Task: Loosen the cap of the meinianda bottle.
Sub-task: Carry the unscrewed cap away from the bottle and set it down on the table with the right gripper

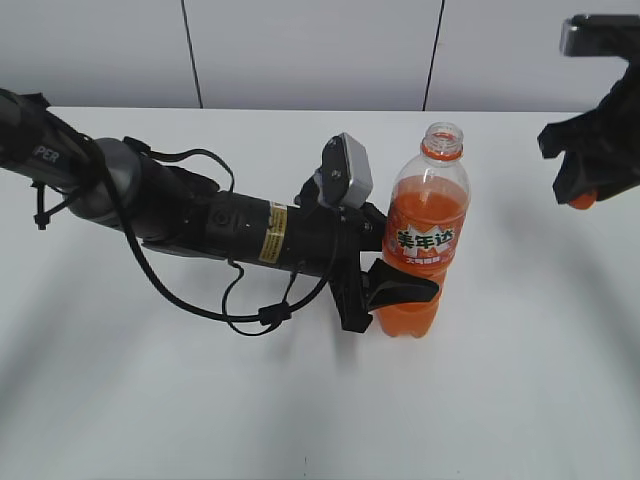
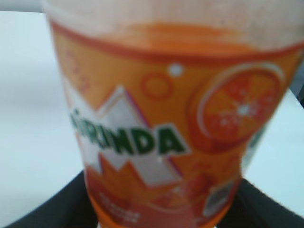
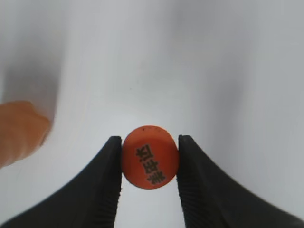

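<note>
The orange cap, now pinched off the bottle, will be let go by my right gripper on the bare white table [image 1: 505, 270], beside the meinianda bottle.
The meinianda bottle [image 1: 425, 230] stands upright on the white table, its mouth [image 1: 443, 135] open with only the orange neck ring around it. My left gripper [image 1: 395, 290] is shut on the bottle's lower body, one black finger on each side. The left wrist view is filled by the bottle's orange label [image 2: 166, 133], with my left gripper [image 2: 164, 180] around it. The cap [image 3: 149, 156] is off the bottle and sits pinched between the black fingers of my right gripper [image 3: 150, 139]. In the exterior view my right gripper [image 1: 585, 195] hangs above the table, right of the bottle, the orange cap [image 1: 583, 199] showing under it.
The left arm [image 1: 230, 225] lies across the table [image 1: 300, 400] from the left, with a black cable [image 1: 240, 310] looping below it. Grey wall panels [image 1: 310, 50] rise behind the table's far edge. A blurred orange shape [image 3: 19, 130] shows at the left of the right wrist view.
</note>
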`<state>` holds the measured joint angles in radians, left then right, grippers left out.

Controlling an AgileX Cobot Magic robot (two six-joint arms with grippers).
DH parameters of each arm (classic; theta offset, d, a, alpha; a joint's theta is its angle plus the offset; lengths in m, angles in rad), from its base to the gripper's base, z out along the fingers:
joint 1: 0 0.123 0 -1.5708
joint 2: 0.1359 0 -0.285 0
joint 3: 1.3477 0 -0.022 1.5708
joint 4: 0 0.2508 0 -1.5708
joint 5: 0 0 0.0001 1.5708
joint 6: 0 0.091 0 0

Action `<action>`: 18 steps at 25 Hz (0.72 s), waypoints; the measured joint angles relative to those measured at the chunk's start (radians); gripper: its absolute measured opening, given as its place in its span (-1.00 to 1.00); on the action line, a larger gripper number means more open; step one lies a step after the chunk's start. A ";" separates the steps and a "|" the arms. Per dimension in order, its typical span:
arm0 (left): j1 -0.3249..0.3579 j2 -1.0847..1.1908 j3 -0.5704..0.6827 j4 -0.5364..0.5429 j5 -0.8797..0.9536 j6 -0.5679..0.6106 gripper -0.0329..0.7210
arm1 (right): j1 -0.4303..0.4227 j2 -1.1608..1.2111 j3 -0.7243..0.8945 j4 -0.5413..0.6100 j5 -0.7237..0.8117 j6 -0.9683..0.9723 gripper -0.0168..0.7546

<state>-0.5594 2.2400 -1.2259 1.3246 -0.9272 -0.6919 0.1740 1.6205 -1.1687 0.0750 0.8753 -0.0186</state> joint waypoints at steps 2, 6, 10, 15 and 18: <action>0.000 0.000 0.000 0.000 0.000 0.000 0.17 | 0.000 0.043 0.019 -0.033 -0.029 0.009 -0.26; 0.000 0.000 0.000 0.000 0.000 0.000 0.17 | 0.000 0.116 0.022 -0.050 -0.117 0.019 -0.26; 0.000 0.000 0.000 0.000 0.000 0.000 0.17 | 0.000 0.176 0.022 -0.046 -0.221 0.041 -0.26; 0.000 0.000 0.000 0.000 0.000 0.000 0.17 | 0.000 0.260 0.022 -0.046 -0.296 0.056 -0.26; 0.000 0.000 0.000 0.000 0.000 0.000 0.17 | 0.000 0.299 0.022 -0.046 -0.311 0.072 -0.26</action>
<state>-0.5594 2.2400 -1.2259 1.3246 -0.9272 -0.6919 0.1740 1.9199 -1.1465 0.0288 0.5638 0.0533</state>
